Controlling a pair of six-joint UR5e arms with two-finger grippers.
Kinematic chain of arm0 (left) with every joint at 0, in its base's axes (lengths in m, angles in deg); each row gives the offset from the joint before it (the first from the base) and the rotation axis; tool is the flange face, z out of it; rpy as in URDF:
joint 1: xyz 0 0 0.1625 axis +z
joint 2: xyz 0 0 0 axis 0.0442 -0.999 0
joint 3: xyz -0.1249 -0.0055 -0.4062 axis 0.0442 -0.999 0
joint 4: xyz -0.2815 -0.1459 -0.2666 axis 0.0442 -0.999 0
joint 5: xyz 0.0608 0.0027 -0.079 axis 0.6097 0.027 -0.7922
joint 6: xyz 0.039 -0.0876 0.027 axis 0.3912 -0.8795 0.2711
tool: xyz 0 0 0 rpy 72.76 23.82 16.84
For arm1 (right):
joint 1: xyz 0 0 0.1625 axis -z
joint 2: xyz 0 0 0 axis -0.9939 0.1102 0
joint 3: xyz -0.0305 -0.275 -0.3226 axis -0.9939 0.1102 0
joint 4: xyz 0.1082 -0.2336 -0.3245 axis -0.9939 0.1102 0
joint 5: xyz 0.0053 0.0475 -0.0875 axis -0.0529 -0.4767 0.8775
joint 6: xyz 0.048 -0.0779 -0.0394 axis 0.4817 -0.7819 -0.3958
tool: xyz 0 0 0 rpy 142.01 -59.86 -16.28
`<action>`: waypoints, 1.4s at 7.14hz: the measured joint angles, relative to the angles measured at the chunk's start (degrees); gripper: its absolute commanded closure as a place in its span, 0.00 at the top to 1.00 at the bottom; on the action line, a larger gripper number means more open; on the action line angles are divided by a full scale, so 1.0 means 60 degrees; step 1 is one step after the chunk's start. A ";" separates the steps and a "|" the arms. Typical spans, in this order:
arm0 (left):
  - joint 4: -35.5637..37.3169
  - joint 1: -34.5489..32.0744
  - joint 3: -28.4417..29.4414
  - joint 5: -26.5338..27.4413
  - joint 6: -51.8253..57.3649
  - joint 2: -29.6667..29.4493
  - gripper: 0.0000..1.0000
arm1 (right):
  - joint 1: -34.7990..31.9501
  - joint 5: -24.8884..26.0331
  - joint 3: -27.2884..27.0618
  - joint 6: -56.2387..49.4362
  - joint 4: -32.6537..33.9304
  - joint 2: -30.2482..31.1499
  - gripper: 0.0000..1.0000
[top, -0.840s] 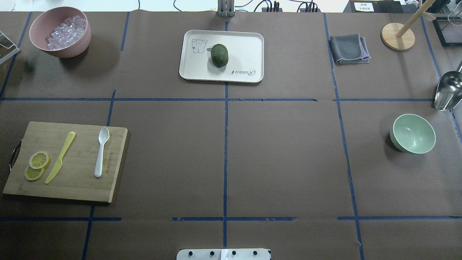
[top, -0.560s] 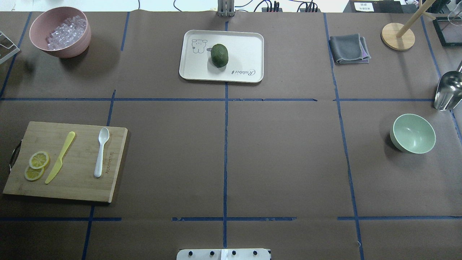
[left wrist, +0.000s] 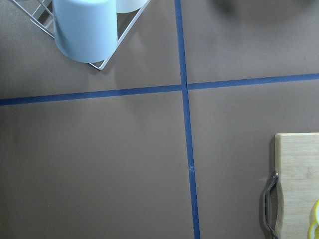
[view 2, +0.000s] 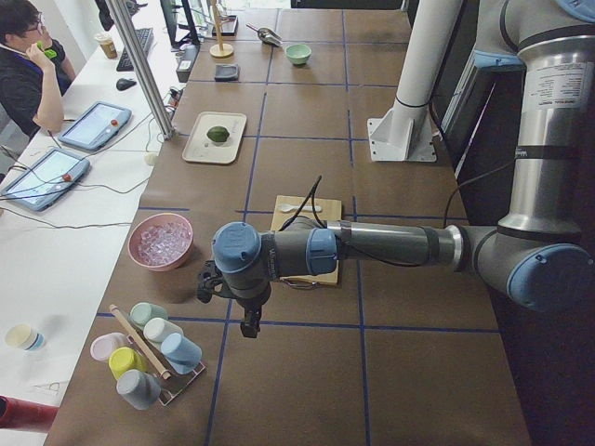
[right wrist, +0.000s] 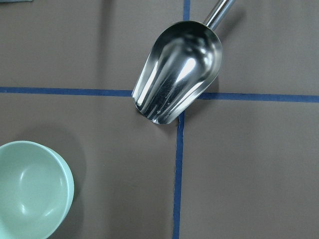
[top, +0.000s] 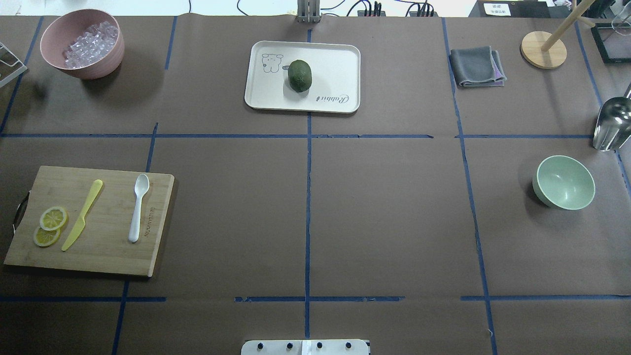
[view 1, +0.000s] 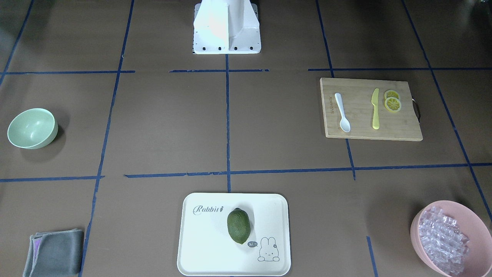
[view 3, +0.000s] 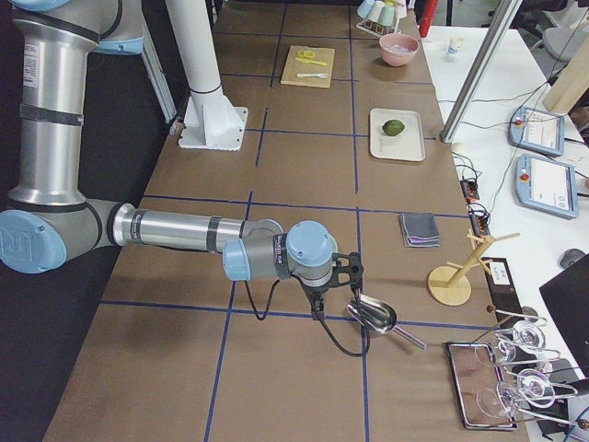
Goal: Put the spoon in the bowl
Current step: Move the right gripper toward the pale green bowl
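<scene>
The robot's right gripper should next go to the mint-green bowl's rim [view 1: 9,127] [right wrist: 73,187], on the side away from the wooden cutting board, and close there.
The white spoon [top: 138,207] lies on a wooden cutting board [top: 108,249] at the table's left, scoop pointing away from the robot; it also shows in the front view [view 1: 342,112]. The mint-green bowl [top: 565,182] stands upright and holds nothing, at the far right, and shows in the right wrist view [right wrist: 30,191]. Neither gripper shows in the overhead, front or wrist views. In the left side view my left gripper [view 2: 247,327] hangs beyond the board's handle end. In the right side view my right gripper [view 3: 318,313] hangs near the bowl's place. Both are open and empty.
A yellow knife [top: 83,214] and lemon slices [top: 49,226] share the board. A pink bowl of clear cubes [top: 81,43] stands far left, a tray [top: 335,64] with a green fruit [top: 299,75] far middle. A grey cloth [top: 477,66], metal scoop [right wrist: 179,79] and cup rack [view 2: 153,358] stand around.
</scene>
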 measured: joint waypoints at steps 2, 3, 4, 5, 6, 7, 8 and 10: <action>0.0002 0.0000 0.0001 0.0000 0.0000 0.0001 1.00 | 0.0000 0.0003 0.0000 -0.0008 -0.0010 -0.0001 1.00; -0.0004 -0.0001 0.0001 0.0000 0.0000 0.0002 1.00 | 0.0000 0.0011 -0.0014 -0.0011 -0.0017 -0.0016 1.00; -0.0005 -0.0005 -0.0001 0.0000 0.0000 0.0002 1.00 | 0.0000 0.0009 -0.0052 -0.0009 -0.0028 -0.0031 1.00; 0.0000 -0.0007 -0.0024 0.0000 0.0000 0.0007 1.00 | 0.0002 -0.0010 -0.0141 0.0015 -0.0033 -0.0052 1.00; 0.0003 -0.0004 -0.0060 0.0000 0.0000 0.0021 1.00 | 0.0018 -0.0035 -0.0253 0.0078 -0.0023 -0.0229 1.00; 0.0001 -0.0002 -0.0089 -0.0003 0.0000 0.0046 1.00 | 0.0046 -0.0087 -0.0295 0.0155 0.0009 -0.0592 1.00; -0.0004 -0.0001 -0.0110 -0.0010 0.0000 0.0076 1.00 | 0.0236 -0.0195 -0.0269 0.0223 0.0024 -0.0890 1.00; -0.0009 -0.0001 -0.0126 -0.0014 0.0000 0.0099 1.00 | 0.1195 -0.0344 -0.0271 0.1111 -0.0206 -0.1101 0.99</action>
